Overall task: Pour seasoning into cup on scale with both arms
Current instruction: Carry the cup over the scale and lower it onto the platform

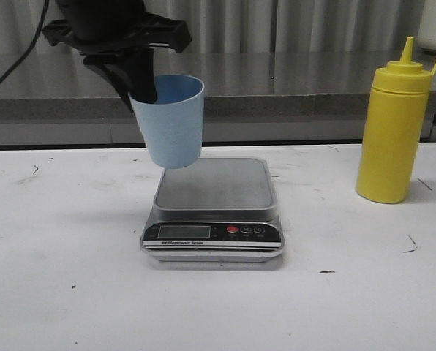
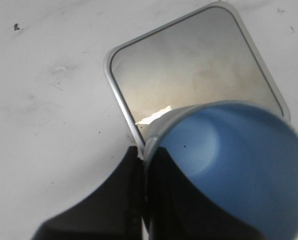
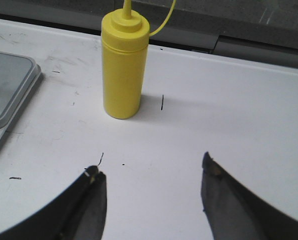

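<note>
My left gripper has the light blue cup, tilted in the air above the scale. It will let go of the cup upright on the scale's steel platform [image 1: 201,178] [image 2: 183,84], just behind its middle.
My left gripper [image 1: 141,91] is shut on the rim of the light blue cup [image 1: 170,121] and holds it tilted in the air above the scale's back left corner. The silver scale [image 1: 213,183] lies at the table's middle, black panel toward the front. In the left wrist view the cup [image 2: 234,165] hangs over the steel platform [image 2: 189,75], one finger inside the rim, one outside [image 2: 145,155]. The yellow seasoning bottle [image 1: 392,131] stands upright at the right. My right gripper [image 3: 149,170] is open and empty, short of the bottle [image 3: 123,67]; it is out of the front view.
A grey ledge [image 1: 313,80] runs along the back of the white table. The scale's edge [image 3: 9,85] shows in the right wrist view, left of the bottle. Small dark marks dot the tabletop.
</note>
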